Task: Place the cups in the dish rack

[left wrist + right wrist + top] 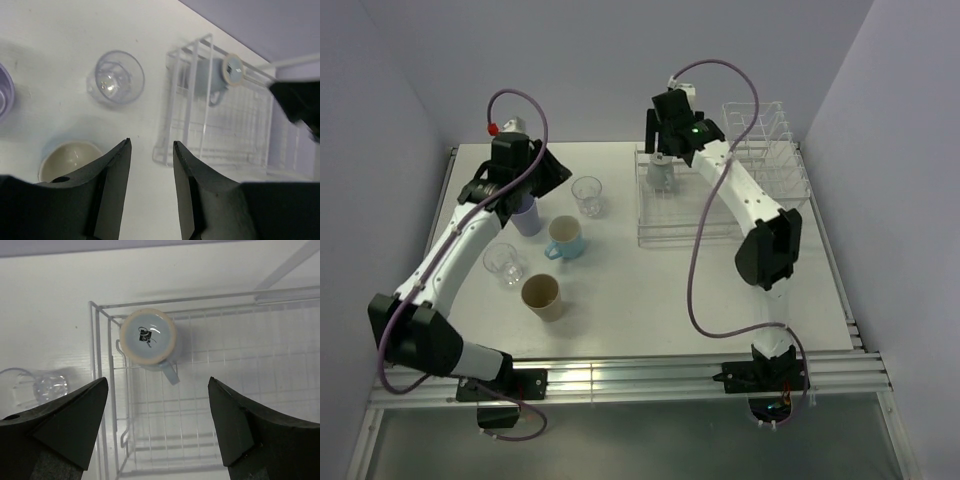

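My left gripper should grip the rim of the clear glass (573, 192) (96, 81) nearest the dish rack, on the side facing the lavender tumbler.
On the table's left stand a lavender tumbler (529, 219), two clear glasses (587, 194) (504, 263), a light blue mug (564, 238) and a tan cup (542, 297). My left gripper (523, 198) hovers over the tumbler's near side. It is open (150, 145) above bare table, with nothing between the fingers. The tumbler's rim (4, 92) shows at the left edge, and a glass (115, 77) and the mug (67, 160) lie ahead. A second blue mug (149, 337) sits upside down in the dish rack (720, 200). My right gripper (157, 385) is open above it, holding nothing.
The rack's taller divider section (760, 135) rises at the back right. The rack's left wall (95, 365) stands near one clear glass (35, 390). Side walls close in the table on the left and right. The right arm's elbow (768, 245) overhangs the rack's front corner.
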